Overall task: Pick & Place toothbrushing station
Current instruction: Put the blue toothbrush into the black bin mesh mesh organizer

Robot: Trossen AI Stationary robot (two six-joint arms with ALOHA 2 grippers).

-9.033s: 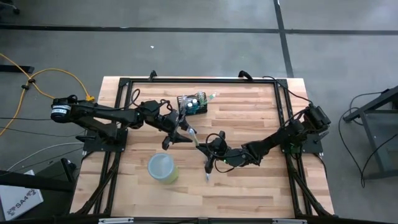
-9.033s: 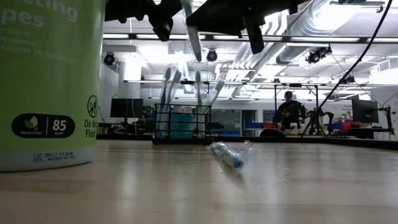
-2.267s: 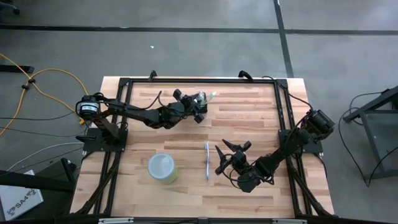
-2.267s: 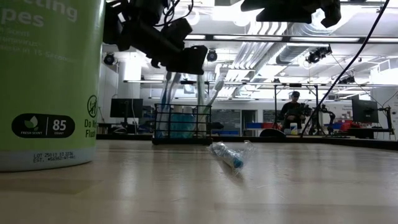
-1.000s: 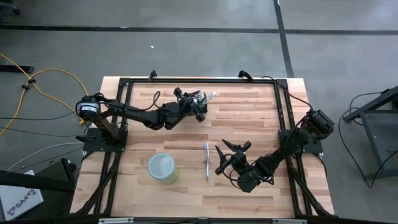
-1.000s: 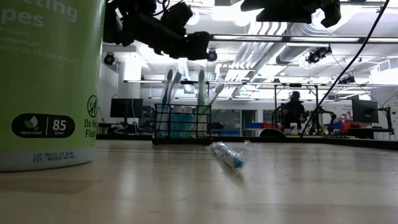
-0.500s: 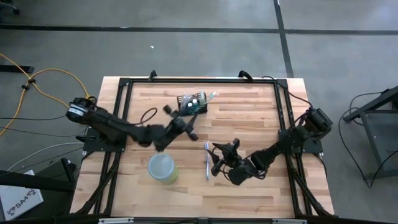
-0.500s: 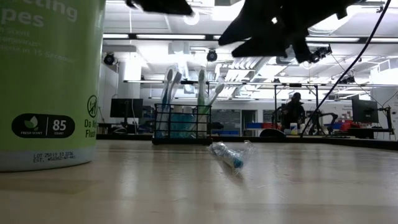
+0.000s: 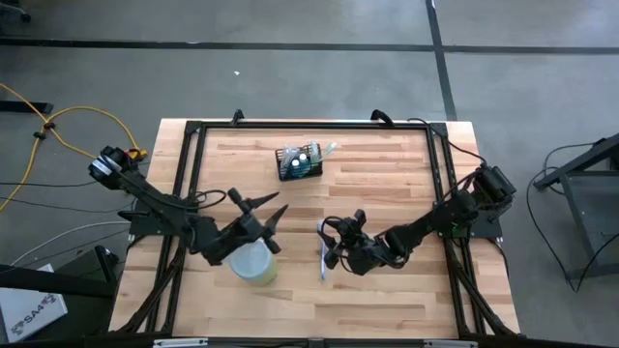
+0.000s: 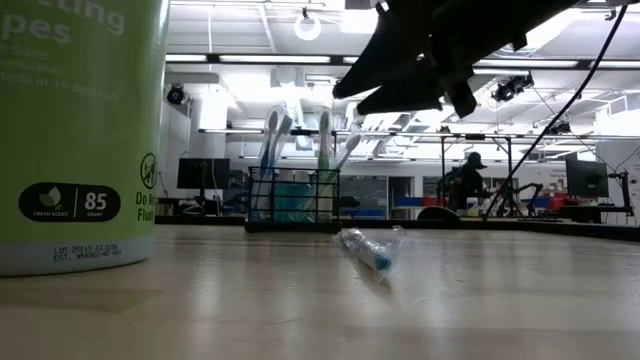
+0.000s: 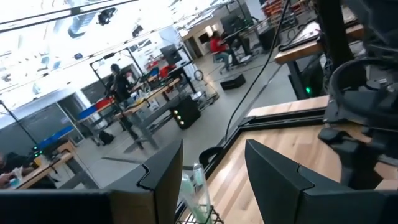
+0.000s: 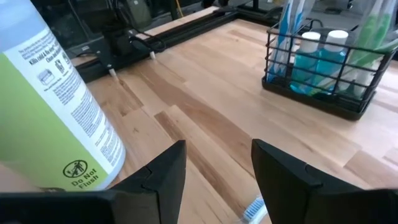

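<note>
The handle of the wrapped toothbrush (image 9: 322,261) lies near the table's centre, and my right gripper will close on it there, well behind the toothbrush's bristles.
The toothbrushing station (image 9: 300,161), a small black wire-mesh holder with toothbrushes and blue bottles standing in it, rests on its base at the table's far middle; the low view shows the station (image 10: 293,200) too. A wrapped toothbrush (image 9: 322,253) lies flat on the wood near the centre. My left gripper (image 9: 259,202) hangs open above the table between the station and the green canister (image 9: 253,261). My right gripper (image 9: 332,242) is open just right of the lying toothbrush and above it; the brush's end (image 12: 254,210) shows between its fingers.
The tall yellow-green wipes canister (image 12: 50,106) with a pale lid stands near the front left, close under my left arm. A black frame (image 9: 440,155) runs around the table's edges. Bare wood (image 9: 387,169) lies right of the station. People and benches show in the room behind.
My left gripper has drawn back from the station toward the table's near edge and left, and now hangs by the canister, still open. My right gripper has moved toward the table's left, closer to the lying toothbrush. The station and toothbrush have stayed in place.
</note>
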